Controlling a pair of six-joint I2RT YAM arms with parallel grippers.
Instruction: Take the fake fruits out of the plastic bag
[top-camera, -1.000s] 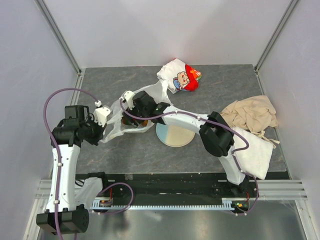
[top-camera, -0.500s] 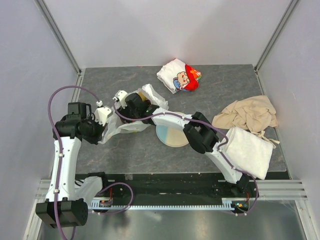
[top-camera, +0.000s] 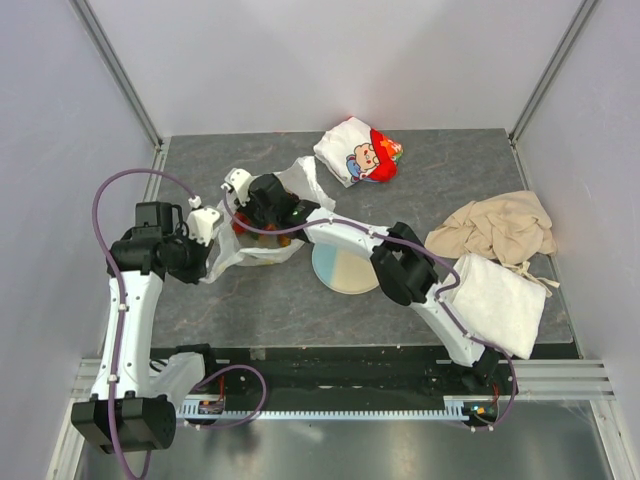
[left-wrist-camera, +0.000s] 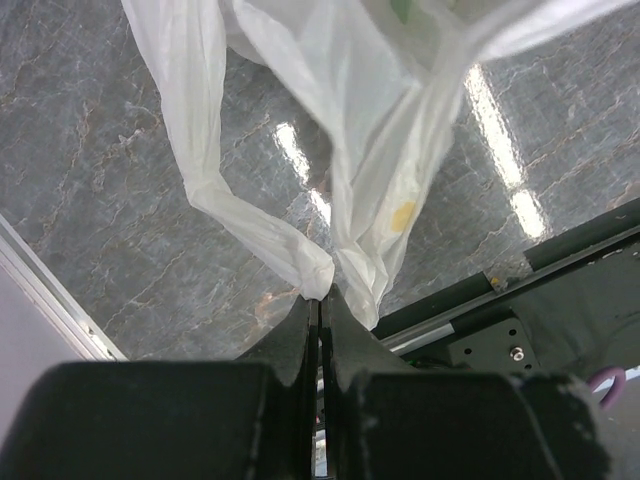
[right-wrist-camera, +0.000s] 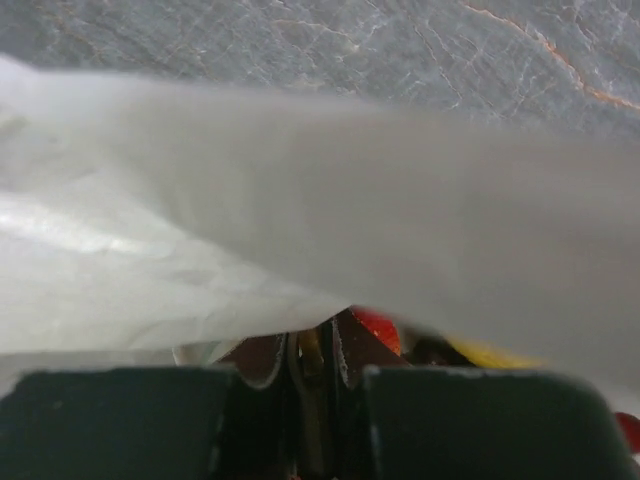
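Note:
Next, I set the red fake fruits on the back half of the round plate (top-camera: 355, 247) with my right gripper.
The plastic bag (top-camera: 262, 251) lies crumpled at the table's left centre, and red and orange-brown fake fruits (top-camera: 283, 240) show through its open mouth. My left gripper (top-camera: 214, 232) holds the bag's left side. In the left wrist view it (left-wrist-camera: 320, 292) is shut on a twisted loop handle, and the bag (left-wrist-camera: 380, 150) hangs away from it. My right gripper (top-camera: 246, 210) reaches into the bag's upper edge. In the right wrist view it (right-wrist-camera: 311, 338) has its jaws almost together on the stem of a bunch of red fake fruits (right-wrist-camera: 300, 200). A red fruit (right-wrist-camera: 378, 328) and a yellow one (right-wrist-camera: 492, 352) lie just beyond.
A round plate (top-camera: 345, 268) lies right of the bag, under my right forearm. A white-and-red cartoon packet (top-camera: 360, 150) sits at the back. A beige cloth (top-camera: 500, 228) and a folded white towel (top-camera: 500, 300) are at the right. The black front rail (left-wrist-camera: 560, 260) runs below.
My right gripper has shifted left into the bag's mouth and its jaws have come almost together on the stem of the bunch of red fake fruits. The bag's upper flap has moved with it. My left gripper keeps its hold on the handle.

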